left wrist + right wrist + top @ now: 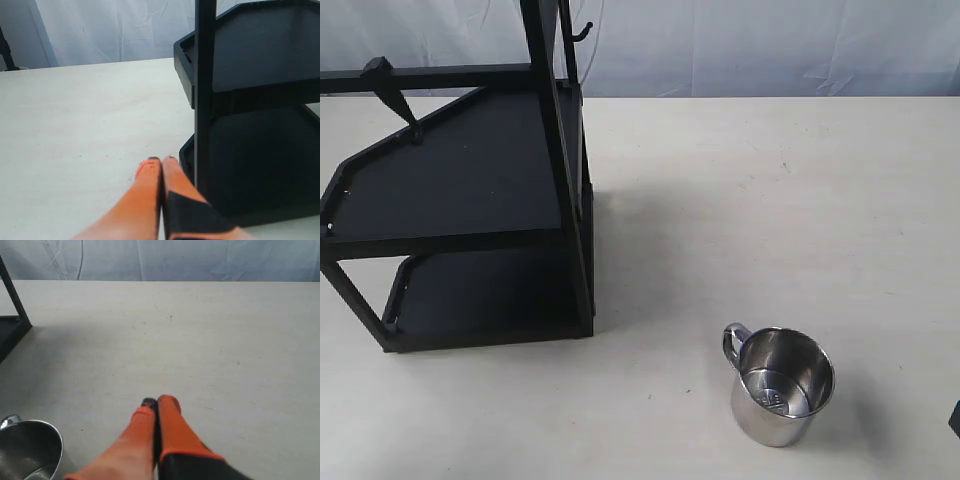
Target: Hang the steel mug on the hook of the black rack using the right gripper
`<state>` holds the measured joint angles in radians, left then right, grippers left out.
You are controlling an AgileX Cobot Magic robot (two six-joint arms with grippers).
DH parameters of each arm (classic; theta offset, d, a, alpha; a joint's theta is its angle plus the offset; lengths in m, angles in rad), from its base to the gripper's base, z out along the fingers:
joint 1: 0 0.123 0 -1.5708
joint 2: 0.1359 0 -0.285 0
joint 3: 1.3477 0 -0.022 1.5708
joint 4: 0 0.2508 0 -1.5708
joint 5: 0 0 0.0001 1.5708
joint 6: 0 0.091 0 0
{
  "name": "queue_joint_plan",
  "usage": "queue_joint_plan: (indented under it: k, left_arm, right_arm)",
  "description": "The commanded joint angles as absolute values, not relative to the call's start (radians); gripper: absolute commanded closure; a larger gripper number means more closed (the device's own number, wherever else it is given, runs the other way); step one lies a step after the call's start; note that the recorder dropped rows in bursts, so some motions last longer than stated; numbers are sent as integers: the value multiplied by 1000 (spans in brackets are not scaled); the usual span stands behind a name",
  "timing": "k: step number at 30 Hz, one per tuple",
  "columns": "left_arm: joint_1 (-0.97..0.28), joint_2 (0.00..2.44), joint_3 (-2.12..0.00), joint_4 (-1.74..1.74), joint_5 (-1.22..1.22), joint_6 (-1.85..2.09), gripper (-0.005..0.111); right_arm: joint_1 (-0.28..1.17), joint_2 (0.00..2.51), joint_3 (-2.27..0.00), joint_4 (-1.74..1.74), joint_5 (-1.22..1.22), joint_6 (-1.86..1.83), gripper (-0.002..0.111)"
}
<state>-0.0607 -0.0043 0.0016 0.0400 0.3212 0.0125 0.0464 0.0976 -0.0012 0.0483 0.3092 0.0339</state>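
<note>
The robot's right gripper should next move to the steel mug's rim (pixel 831 366) (pixel 61 440) and close there, on the side that faces away from the black rack.
The steel mug (pixel 780 385) stands upright on the white table near the front right, its looped handle turned toward the rack. The black rack (pixel 470 200) fills the left side, and its tall post carries the small hook (pixel 582 33) at the top edge. In the right wrist view my right gripper (pixel 157 401) is shut with nothing between its orange fingers, over bare table, apart from the steel mug (pixel 27 450). My left gripper (pixel 161 160) is also shut and empty, close beside the black rack (pixel 250 100). Only a dark sliver of the right arm (pixel 955 418) shows in the exterior view.
A thicker slanted black rod with a knobbed head (pixel 390 95) leans over the rack's upper shelf. A pale curtain hangs behind the table (pixel 770 200). Open tabletop lies between the rack and the mug.
</note>
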Motion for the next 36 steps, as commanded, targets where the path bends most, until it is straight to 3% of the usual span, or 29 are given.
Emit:
queue_joint_plan:
  k: [1,11,16,20,28,36]
  left_arm:
    - [-63,0,0,38,313,9,107]
    - [-63,0,0,38,313,9,107]
    - [-63,0,0,38,313,9,107]
    - [-63,0,0,38,313,9,107]
    - [-63,0,0,38,313,9,107]
    - [-63,0,0,38,313,9,107]
  right_arm:
    - [42,96,0,11,289,30,109]
    - [42,96,0,61,130,39,109]
    - [42,96,0,466,-170,158,109]
    - [42,96,0,785,-176,307,109]
    - [42,157,-120,716,-15,295,109]
    - [42,661,-619,162,586,269,109]
